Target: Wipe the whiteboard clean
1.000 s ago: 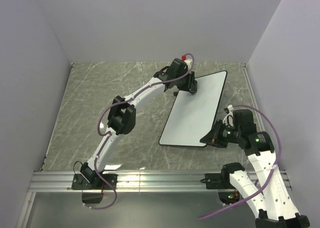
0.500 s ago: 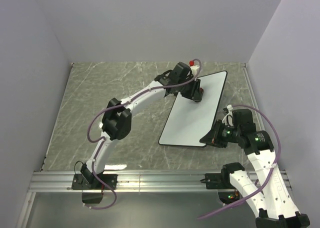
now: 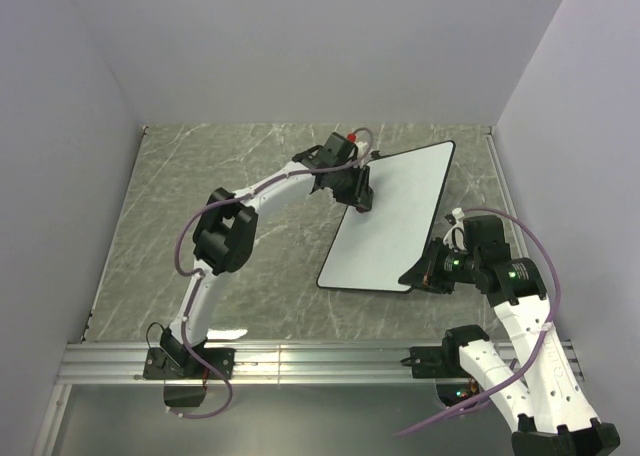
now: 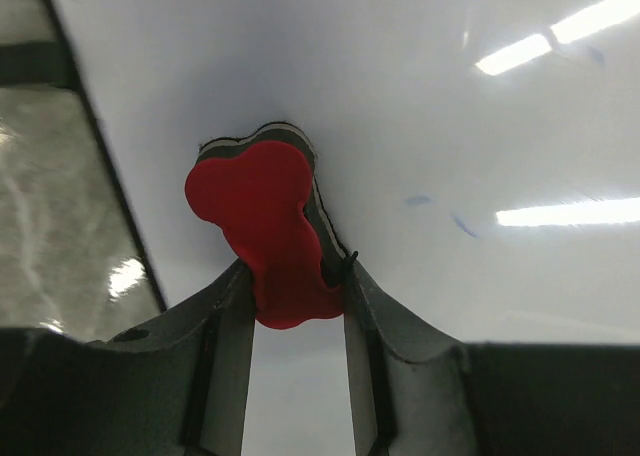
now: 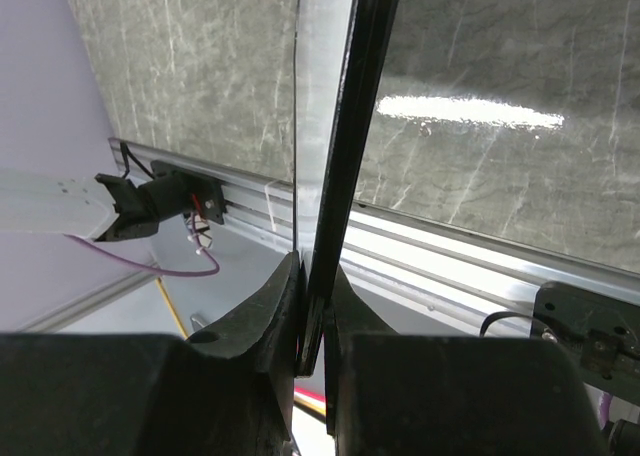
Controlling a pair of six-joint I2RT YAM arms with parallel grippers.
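I will use my left gripper to set the red eraser down on the bare marble [image 3: 265, 274] next to the free near corner of the whiteboard.
The whiteboard [image 3: 395, 216] lies tilted across the right half of the table, white with a thin black rim. My right gripper [image 3: 420, 278] is shut on its near right corner, gripping the rim edge-on [image 5: 345, 176]. My left gripper [image 3: 358, 198] is shut on the red bone-shaped eraser [image 4: 265, 226] and presses it on the board near its far left edge. Small faint blue marks [image 4: 440, 211] show on the white surface to the right of the eraser.
The table is grey-green marble [image 3: 230, 196] with purple-grey walls on three sides. An aluminium rail [image 3: 300, 361] runs along the near edge, with both arm bases bolted to it. The left arm's purple cable loops above the table.
My left gripper has swept with the eraser from the board's far middle back toward its left edge. The right gripper and the board have stayed put.
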